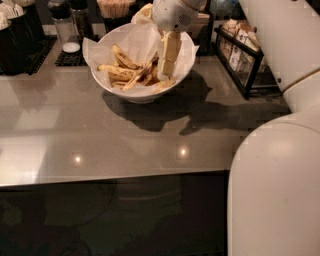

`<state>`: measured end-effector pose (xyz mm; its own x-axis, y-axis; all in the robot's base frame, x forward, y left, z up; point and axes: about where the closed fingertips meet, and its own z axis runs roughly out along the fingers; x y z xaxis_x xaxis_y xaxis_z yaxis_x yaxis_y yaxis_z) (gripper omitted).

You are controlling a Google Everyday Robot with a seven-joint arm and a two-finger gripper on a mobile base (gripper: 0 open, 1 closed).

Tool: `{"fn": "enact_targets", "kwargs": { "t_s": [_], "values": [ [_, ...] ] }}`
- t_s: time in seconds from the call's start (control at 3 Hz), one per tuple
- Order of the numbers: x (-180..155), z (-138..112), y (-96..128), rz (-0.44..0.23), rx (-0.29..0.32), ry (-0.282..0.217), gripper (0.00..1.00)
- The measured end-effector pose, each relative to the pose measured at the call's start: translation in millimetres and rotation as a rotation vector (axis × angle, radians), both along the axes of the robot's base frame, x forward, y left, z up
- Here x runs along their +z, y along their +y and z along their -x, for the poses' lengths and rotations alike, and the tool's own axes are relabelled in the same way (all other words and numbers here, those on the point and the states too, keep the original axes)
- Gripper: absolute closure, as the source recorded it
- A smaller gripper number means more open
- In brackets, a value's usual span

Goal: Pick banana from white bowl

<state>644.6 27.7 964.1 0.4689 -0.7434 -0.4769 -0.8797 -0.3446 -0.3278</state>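
Note:
My gripper will next move toward the middle of the white bowl and close on the banana (147, 73) that lies beside its fingers.
The white bowl (131, 95), lined with crinkled white paper, stands at the back of the grey counter. Several small yellow, brown-speckled bananas lie in it, among them one curved banana (123, 58) at the back and another (113, 69) pointing left. My gripper (164, 75) reaches down at a slant from the white wrist into the right half of the bowl, its tip among the bananas. The bananas under and behind it are partly hidden.
A black wire rack (241, 56) with small packets stands right of the bowl. A shaker (65, 31) on a black mat, a cup of sticks (115, 9) and dark containers line the back. My white arm (272, 190) fills the right foreground.

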Motion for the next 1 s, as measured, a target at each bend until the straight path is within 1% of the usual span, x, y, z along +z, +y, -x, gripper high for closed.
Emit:
{"fn": "enact_targets", "kwargs": {
  "t_s": [0.33, 0.67, 1.0],
  "values": [
    [-2.7, -22.0, 3.5, 0.014, 0.001, -0.013, 0.0],
    [1.4, -28.6, 6.7, -0.003, -0.01, -0.033, 0.18],
    [1.3, -28.6, 6.8, -0.003, -0.01, -0.033, 0.42]
  ]
}}
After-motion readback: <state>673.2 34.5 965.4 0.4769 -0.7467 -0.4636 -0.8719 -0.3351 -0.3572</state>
